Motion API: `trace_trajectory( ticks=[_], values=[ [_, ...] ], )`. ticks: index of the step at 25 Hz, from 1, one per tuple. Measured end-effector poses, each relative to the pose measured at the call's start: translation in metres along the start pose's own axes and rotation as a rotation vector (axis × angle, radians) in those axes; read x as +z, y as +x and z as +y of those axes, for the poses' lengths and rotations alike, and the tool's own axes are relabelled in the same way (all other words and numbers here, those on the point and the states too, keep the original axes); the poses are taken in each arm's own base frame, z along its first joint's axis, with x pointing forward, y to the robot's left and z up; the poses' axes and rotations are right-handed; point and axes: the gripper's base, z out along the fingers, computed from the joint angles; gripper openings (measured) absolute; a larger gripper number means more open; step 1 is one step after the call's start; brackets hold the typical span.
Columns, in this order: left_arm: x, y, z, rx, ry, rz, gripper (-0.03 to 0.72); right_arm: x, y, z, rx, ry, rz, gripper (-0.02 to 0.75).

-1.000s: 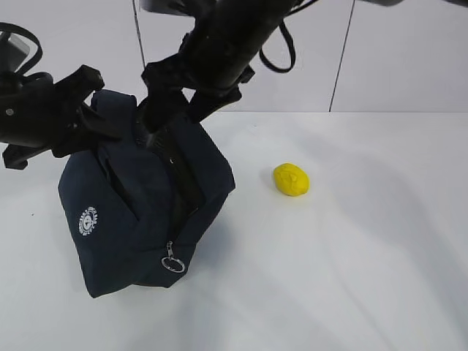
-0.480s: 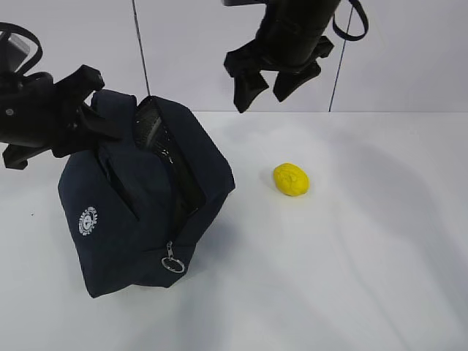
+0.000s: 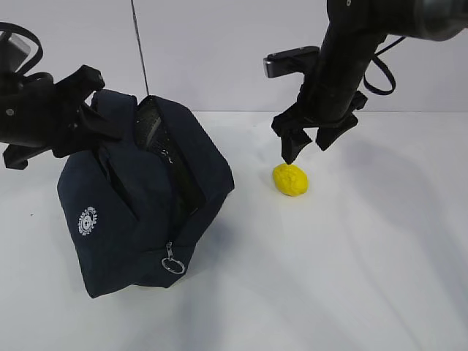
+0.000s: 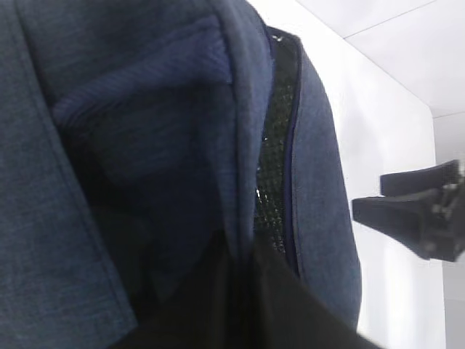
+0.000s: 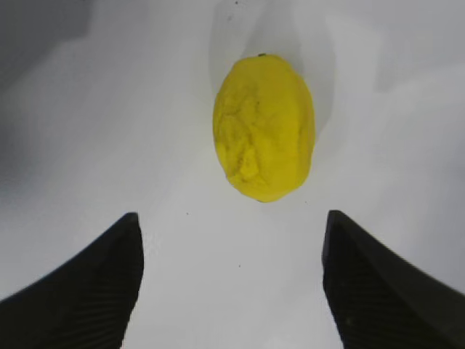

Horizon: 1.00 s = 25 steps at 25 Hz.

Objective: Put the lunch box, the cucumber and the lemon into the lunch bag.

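My right gripper needs to hold the middle of the yellow lemon (image 3: 290, 180) (image 5: 264, 129), with its fingers against the lemon's long sides.
The dark navy lunch bag (image 3: 139, 219) stands tilted on the left of the white table, its zipper mouth (image 3: 164, 164) gaping. My left gripper (image 3: 102, 128) is shut on the bag's upper rim, and the left wrist view shows that rim fabric (image 4: 247, 145) running into the closed fingers (image 4: 243, 269). The yellow lemon (image 3: 291, 180) lies on the table to the right of the bag. My right gripper (image 3: 306, 145) hangs open just above it, with the lemon (image 5: 264, 138) ahead of the spread fingertips (image 5: 232, 222) and untouched. The lunch box and the cucumber are out of view.
A metal ring pull (image 3: 173, 263) hangs at the bag's front lower corner, and a white round logo (image 3: 88, 220) marks its left side. White table (image 3: 351, 278) stretches to the right and front. A white wall rises behind.
My right arm has swung from over the bag's mouth to the right and come down above the lemon, jaws still open. Left gripper and bag have not moved.
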Motion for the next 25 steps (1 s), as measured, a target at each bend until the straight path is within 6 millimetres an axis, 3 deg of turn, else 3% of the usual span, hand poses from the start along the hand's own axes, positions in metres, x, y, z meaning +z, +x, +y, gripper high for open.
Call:
trace_trajectory(
  ticks=[19, 25],
  values=[
    [0.000, 0.000, 0.000, 0.000, 0.000, 0.000, 0.007, 0.083, -0.003, -0.005, -0.121, -0.021, 0.036, 0.599],
    [0.000, 0.000, 0.000, 0.000, 0.000, 0.000, 0.007, 0.094, -0.004, -0.006, -0.117, -0.017, 0.017, 0.575]
  ],
)
